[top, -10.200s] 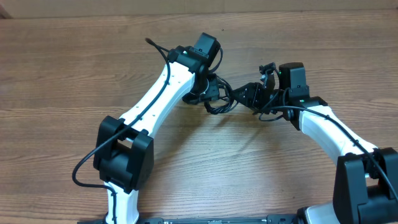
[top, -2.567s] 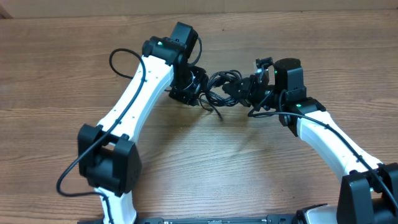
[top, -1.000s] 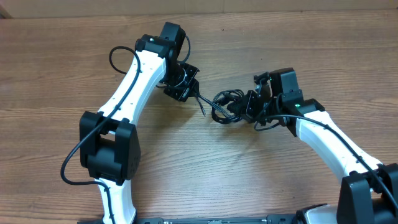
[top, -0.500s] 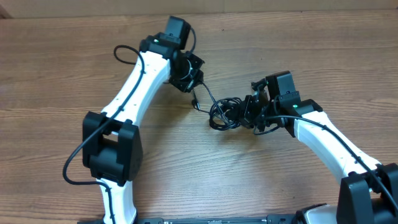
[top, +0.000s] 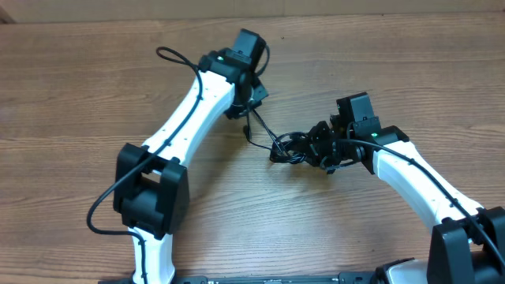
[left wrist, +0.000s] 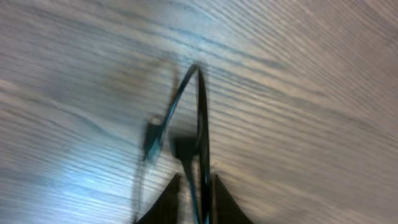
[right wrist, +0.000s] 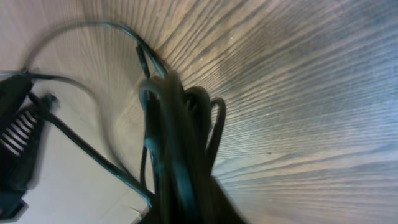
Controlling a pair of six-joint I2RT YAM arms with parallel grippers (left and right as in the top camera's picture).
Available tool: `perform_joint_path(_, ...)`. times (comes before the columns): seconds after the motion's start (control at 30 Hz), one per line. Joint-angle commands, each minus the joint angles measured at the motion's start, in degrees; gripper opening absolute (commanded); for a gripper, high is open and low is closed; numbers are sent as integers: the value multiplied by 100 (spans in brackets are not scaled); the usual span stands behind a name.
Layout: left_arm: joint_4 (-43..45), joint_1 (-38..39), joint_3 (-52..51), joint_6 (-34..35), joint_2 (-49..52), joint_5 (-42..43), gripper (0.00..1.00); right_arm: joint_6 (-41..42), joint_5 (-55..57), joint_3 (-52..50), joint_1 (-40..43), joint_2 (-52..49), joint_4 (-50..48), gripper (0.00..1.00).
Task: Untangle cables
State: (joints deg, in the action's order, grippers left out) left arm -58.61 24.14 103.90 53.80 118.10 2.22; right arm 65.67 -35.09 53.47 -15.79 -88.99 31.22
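Observation:
Only a thin piece of cable reaches the robot's left gripper and the cable bundle is still wound up, so next the left gripper lets go of the piece and takes the bundle itself (top: pixel 286 149).
The cables are a tangled black bundle (top: pixel 289 148) on the wood table, seen close up in the right wrist view as a thick dark bundle (right wrist: pixel 177 140). My right gripper (top: pixel 316 147) (right wrist: pixel 199 211) is shut on the bundle's right side, its fingers mostly hidden by the cords. One thin strand (top: pixel 261 126) rises from the bundle to my left gripper (top: pixel 249 109). In the left wrist view this strand forms a narrow loop (left wrist: pixel 198 118) passing between the slightly parted fingers of the left gripper (left wrist: pixel 196 199), with a small plug (left wrist: pixel 151 138) hanging to the left. The view is blurred.
The left arm's own thick black cable (top: pixel 175 57) loops over the table behind it. The white left arm (top: pixel 197 110) crosses the middle left, and the right arm (top: pixel 418 177) comes in from the lower right. Part of the left arm shows in the right wrist view's left edge (right wrist: pixel 15 146).
My left arm has moved away from the bundle, drawing the strand out, and its jaws have eased apart a little. The right gripper and the bundle have shifted too.

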Motion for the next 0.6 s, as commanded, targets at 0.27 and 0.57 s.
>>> perform_joint_path(0.27,-1143,-693,546,-1196,-170,3038,66,2378,-173,22,-33,155,-68,6)
perform_joint_path(0.57,-2076,-254,184,-186,-164,3571,60,2667,-203,22,-33,155,-66,4)
